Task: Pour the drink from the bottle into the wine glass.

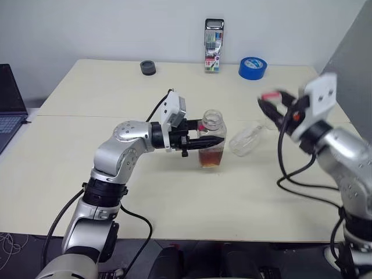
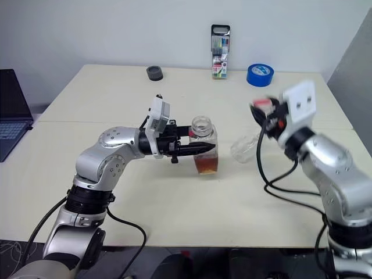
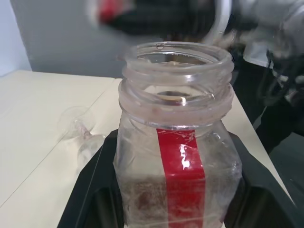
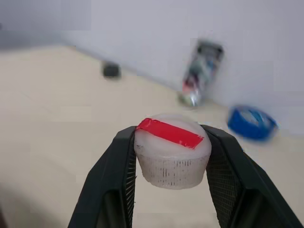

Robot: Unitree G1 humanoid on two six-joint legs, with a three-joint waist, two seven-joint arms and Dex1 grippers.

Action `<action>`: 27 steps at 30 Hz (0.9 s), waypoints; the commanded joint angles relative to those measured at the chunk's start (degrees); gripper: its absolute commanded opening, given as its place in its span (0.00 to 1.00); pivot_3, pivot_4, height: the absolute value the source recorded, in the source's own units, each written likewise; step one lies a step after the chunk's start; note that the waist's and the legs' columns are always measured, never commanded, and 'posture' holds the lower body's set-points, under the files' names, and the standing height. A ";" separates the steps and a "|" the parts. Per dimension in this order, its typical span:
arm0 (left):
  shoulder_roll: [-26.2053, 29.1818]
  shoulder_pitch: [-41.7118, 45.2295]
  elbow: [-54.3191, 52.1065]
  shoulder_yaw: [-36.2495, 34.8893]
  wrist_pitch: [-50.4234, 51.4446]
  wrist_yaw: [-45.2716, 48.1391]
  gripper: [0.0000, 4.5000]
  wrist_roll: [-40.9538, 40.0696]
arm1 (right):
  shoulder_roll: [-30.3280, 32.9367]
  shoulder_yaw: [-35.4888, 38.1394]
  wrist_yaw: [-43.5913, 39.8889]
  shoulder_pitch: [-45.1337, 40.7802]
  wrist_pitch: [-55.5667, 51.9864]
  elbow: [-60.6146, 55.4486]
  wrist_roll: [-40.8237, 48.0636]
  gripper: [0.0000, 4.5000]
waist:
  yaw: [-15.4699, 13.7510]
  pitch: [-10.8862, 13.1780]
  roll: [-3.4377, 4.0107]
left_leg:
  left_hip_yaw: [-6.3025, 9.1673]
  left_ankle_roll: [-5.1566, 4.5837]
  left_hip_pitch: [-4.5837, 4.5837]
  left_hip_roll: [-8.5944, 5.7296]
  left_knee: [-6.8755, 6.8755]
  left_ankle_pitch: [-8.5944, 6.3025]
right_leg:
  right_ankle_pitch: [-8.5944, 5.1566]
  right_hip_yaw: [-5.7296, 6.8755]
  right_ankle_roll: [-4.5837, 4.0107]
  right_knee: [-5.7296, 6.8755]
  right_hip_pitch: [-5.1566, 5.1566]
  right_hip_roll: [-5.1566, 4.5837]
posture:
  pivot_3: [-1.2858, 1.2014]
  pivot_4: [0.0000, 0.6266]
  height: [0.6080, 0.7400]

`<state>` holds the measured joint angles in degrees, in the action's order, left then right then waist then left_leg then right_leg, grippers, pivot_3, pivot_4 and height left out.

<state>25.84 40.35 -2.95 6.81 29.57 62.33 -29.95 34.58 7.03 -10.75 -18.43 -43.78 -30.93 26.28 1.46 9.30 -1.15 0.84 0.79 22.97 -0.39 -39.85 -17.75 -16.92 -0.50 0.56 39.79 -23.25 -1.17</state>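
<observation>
Next, I let go of the bottle with my left gripper just this side of the table seam (image 1: 154, 137), facing the small black round object. The bottle is now held above the table, near the table's middle.
The bottle (image 1: 213, 121) is held upright and uncapped above the table, near the table's middle, with the reddish-brown drink (image 1: 210, 158) filling its lower part. My left gripper (image 1: 213, 141) is shut on the bottle's body from the left; a red label strip (image 3: 183, 166) faces the left wrist view. The wine glass (image 1: 245, 140) lies on its side on the table just right of the bottle. Further right, held above the table, my right gripper (image 4: 172, 142) is shut on the bottle's whitish cap (image 4: 172, 159), which has a red strip on top.
At the table's far edge stand a marker pack (image 1: 213, 53), a blue tape roll (image 1: 252, 67) and a small black round object (image 1: 148, 67). A laptop (image 1: 9, 107) sits off the left edge. A grey panel (image 1: 354, 58) rises at the right.
</observation>
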 commanded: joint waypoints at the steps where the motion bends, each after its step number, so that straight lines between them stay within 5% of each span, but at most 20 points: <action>1: -0.07 0.75 -2.42 -0.80 -0.90 0.13 0.47 -0.51 | -6.42 0.75 7.23 6.18 2.73 1.82 -5.45 0.38 | 0.12 0.00 0.00 | 0.01 0.00 -0.02 0.01 0.01 0.00 | 0.00 0.00 0.00 0.02 0.00 0.01 | 0.52 0.24 1.00; 10: -0.72 1.95 -1.66 -0.20 -0.88 0.66 0.47 -0.37 | -17.60 -1.00 9.22 13.81 10.14 13.77 -11.80 0.38 | 0.32 0.04 0.12 | -0.09 0.15 -0.15 0.01 0.01 0.08 | 0.00 -0.14 0.00 0.16 -0.03 0.09 | 0.52 0.24 1.00; 18: -0.31 1.92 -1.71 -0.39 -0.87 1.11 0.47 -0.16 | -18.17 -0.17 7.58 13.84 10.64 12.79 -12.91 0.97 | 0.29 0.04 0.12 | -0.09 0.18 -0.15 0.01 0.01 0.10 | 0.00 -0.15 0.00 0.16 -0.03 0.09 | 0.52 0.24 1.00; 27: 0.97 0.66 -2.54 -2.24 -0.85 -1.33 0.47 0.27 | -9.52 0.10 -1.65 13.69 12.43 0.39 -12.65 0.99 | 0.32 0.04 0.12 | -0.08 0.13 -0.14 0.01 0.01 0.07 | -0.01 -0.15 0.01 0.15 -0.03 0.11 | 0.52 0.24 1.00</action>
<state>26.24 40.73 -2.93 6.87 29.64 62.04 -29.79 23.58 5.63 -9.81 -3.62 -33.44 -25.75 12.63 1.78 9.35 -1.03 0.77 0.82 22.82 -0.38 -39.84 -17.73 -16.93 -0.64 0.57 39.95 -23.27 -1.06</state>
